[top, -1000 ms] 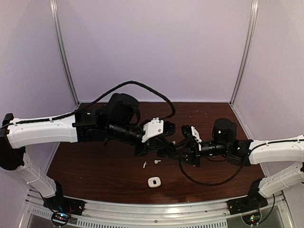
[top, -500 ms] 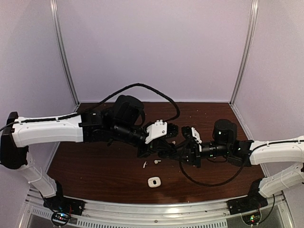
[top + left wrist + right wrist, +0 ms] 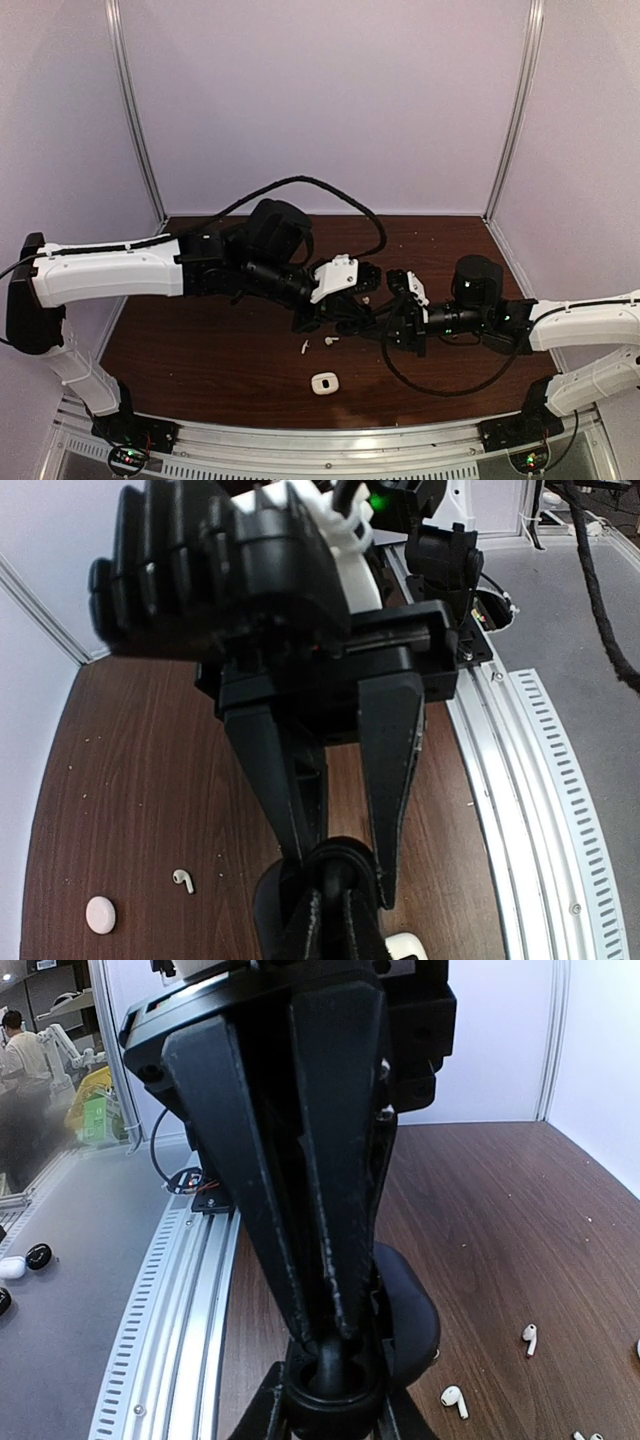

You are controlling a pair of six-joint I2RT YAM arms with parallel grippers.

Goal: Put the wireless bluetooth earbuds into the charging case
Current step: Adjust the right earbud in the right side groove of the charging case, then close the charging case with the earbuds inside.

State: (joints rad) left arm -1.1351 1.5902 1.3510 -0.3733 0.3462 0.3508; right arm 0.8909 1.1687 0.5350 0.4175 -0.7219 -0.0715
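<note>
Next, I set the black charging case on open wood (image 3: 429,286) between white earbuds and my right arm's side with my right gripper.
A black charging case (image 3: 408,1312) hangs open above the table centre, its round well (image 3: 336,1406) facing my right wrist camera. My right gripper (image 3: 343,874) is shut on the case's sides (image 3: 340,858). My left gripper (image 3: 331,1336) is shut on a small black earbud (image 3: 335,1362) that sits in the well. In the top view the two grippers, left (image 3: 338,318) and right (image 3: 376,322), meet tip to tip. White stemmed earbuds (image 3: 454,1397) (image 3: 529,1337) lie loose on the wood beside the case; two (image 3: 305,347) (image 3: 330,340) show just in front of the grippers.
A closed white case (image 3: 323,383) lies near the front edge, its corner (image 3: 410,947) showing in the left wrist view. A white earbud (image 3: 183,880) and a round white piece (image 3: 100,914) lie further off. The metal rail (image 3: 320,440) runs along the front; a cable (image 3: 430,385) loops under the right arm.
Both arms have drifted slightly to the right, still joined at the case. The left arm has reached further out. The loose earbuds and the white case have not moved.
</note>
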